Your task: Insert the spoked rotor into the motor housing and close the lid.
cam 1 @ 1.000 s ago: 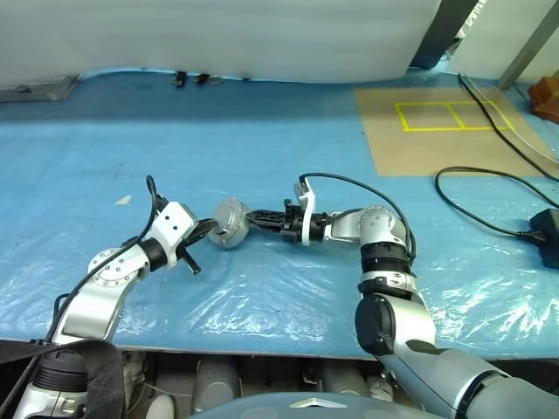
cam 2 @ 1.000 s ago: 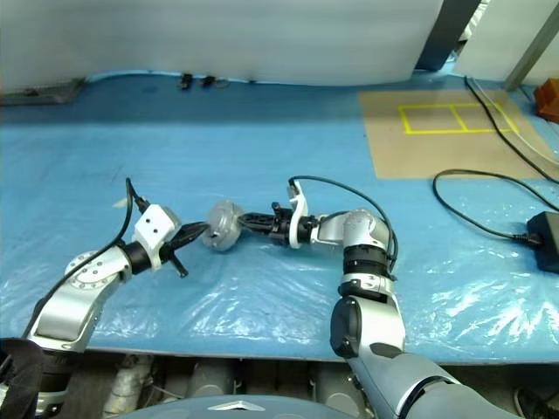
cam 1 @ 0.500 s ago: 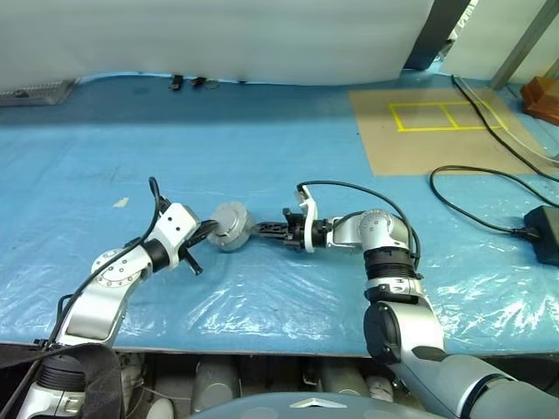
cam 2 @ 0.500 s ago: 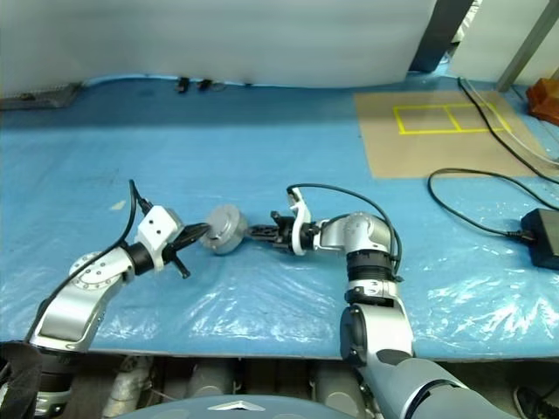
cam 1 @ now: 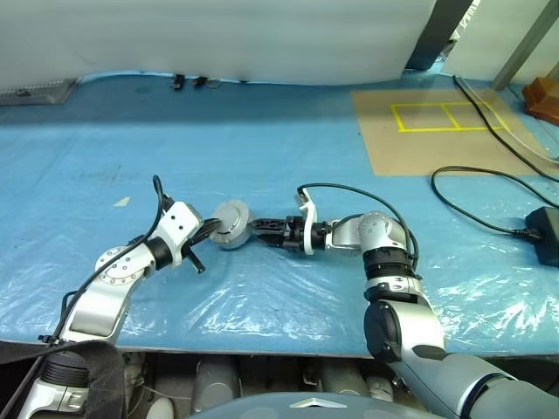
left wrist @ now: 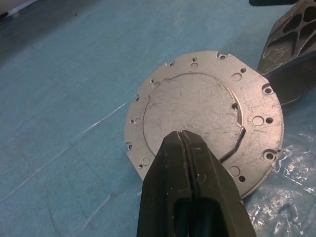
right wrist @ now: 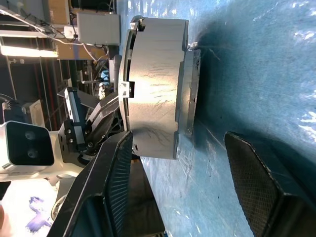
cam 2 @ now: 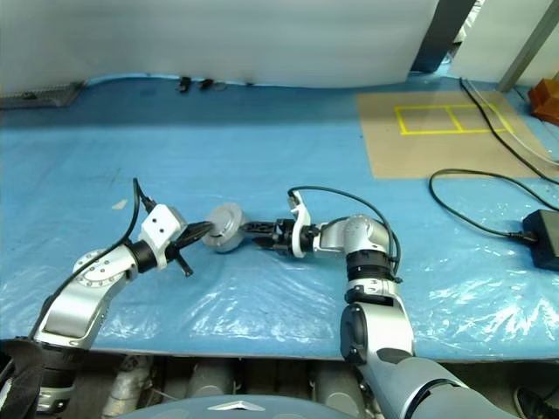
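Observation:
My left gripper's shut fingers rest against the motor housing's plate. My right gripper will grab the drum-shaped side (right wrist: 155,118) before my left gripper backs away.
The motor housing (cam 1: 231,236) is a round silver-grey casing held above the blue table by my left gripper, between my two grippers. Its flat plate dotted with holes (left wrist: 207,113) faces my left gripper (left wrist: 181,136), which is shut, with its tips against that plate. My right gripper (cam 1: 260,229) is on the housing's other side and stands open. The drum-shaped side of the housing (right wrist: 153,89) lies just ahead of its spread fingers (right wrist: 116,177), apart from them. The spoked rotor is out of view. I cannot tell a lid apart from the casing.
Crinkled clear plastic sheet (cam 1: 262,297) covers the blue table near its front edge. A brown board with yellow taped squares (cam 1: 428,131) lies at the back right. A black cable (cam 1: 489,196) and a black adapter (cam 1: 546,237) lie near the right edge.
My right gripper has opened and let go of the housing, sinking slightly. The left gripper has stayed shut against the plate.

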`<state>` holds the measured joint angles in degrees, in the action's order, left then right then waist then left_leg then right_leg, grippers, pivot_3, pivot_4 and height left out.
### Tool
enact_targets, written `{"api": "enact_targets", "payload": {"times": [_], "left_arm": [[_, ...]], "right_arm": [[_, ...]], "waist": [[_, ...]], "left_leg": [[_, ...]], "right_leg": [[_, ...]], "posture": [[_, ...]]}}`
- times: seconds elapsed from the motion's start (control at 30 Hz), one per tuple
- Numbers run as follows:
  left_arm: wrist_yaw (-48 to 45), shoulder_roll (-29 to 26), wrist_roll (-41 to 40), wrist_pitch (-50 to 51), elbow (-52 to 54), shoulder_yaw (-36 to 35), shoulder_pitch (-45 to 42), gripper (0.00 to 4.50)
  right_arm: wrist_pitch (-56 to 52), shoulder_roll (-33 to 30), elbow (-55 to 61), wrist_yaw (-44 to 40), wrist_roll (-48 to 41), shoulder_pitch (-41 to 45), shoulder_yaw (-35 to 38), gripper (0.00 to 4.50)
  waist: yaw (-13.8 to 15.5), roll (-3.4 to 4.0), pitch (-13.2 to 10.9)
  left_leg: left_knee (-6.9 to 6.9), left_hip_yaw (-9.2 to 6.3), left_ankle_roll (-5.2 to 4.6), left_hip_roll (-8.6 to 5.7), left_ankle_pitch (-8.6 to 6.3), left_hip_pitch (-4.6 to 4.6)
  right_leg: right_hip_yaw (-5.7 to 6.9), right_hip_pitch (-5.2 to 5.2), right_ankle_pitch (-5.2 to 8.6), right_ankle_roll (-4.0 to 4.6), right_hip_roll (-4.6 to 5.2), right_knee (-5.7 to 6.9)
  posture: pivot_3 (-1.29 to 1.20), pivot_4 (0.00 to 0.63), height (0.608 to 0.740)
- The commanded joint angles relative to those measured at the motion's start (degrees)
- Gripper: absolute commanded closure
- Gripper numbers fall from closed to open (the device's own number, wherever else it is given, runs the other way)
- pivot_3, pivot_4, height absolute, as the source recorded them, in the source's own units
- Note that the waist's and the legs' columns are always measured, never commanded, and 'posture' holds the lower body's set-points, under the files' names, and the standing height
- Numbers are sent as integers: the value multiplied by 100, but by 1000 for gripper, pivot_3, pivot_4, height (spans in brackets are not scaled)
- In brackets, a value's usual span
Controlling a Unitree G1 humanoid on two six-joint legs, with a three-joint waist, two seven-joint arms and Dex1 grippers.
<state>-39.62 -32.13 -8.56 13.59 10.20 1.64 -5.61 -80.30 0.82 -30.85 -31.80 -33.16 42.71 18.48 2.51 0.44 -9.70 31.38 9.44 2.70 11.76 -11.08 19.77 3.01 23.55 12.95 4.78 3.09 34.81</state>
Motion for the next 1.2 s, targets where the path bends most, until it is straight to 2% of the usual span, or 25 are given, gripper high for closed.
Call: {"api": "enact_targets", "payload": {"times": [0.03,0.47,0.57,0.7,0.73,0.97,1.1,1.2], "left_arm": [[-114,13,51,45,-73,211,102,4500],[-133,-10,44,38,-78,230,74,4500],[-133,-11,52,31,-77,232,76,4500],[-135,4,54,36,-91,228,37,4500],[-135,7,55,37,-95,228,28,4500],[-83,58,31,27,-80,198,46,4500],[260,537,-631,264,90,-366,114,4500],[357,689,-885,398,191,-627,224,4500]], "right_arm": [[89,174,-6,-47,-313,158,135,1419],[157,60,-56,66,-221,56,-144,1419],[102,142,-47,89,-316,73,-34,2031],[78,224,-59,97,-456,145,130,3242],[64,234,-46,89,-491,157,153,3364],[43,224,19,204,-319,90,-67,3364],[105,197,64,141,-350,26,-125,3364],[156,218,60,107,-449,24,-15,3364]], "waist": [[3,0,0],[22,0,0],[21,0,0],[20,0,0],[20,0,0],[15,0,0],[0,0,0],[1,0,0]], "left_leg": [[0,0,0,0,0,0],[1,0,0,-1,0,10],[1,0,0,0,0,10],[1,0,0,0,0,9],[2,0,0,0,0,9],[1,0,0,0,0,12],[2,0,0,0,0,13],[3,0,0,2,0,24]], "right_leg": [[0,0,0,0,0,0],[1,4,0,0,1,-3],[1,5,0,0,1,-3],[1,6,0,0,1,-2],[1,7,0,0,1,-2],[1,8,0,0,1,-2],[1,7,0,0,1,-1],[1,19,0,0,-1,0]], "posture": [[0,150,740],[0,150,740],[0,150,740],[0,150,740],[0,150,740],[0,150,740],[0,150,740],[0,150,740]]}}
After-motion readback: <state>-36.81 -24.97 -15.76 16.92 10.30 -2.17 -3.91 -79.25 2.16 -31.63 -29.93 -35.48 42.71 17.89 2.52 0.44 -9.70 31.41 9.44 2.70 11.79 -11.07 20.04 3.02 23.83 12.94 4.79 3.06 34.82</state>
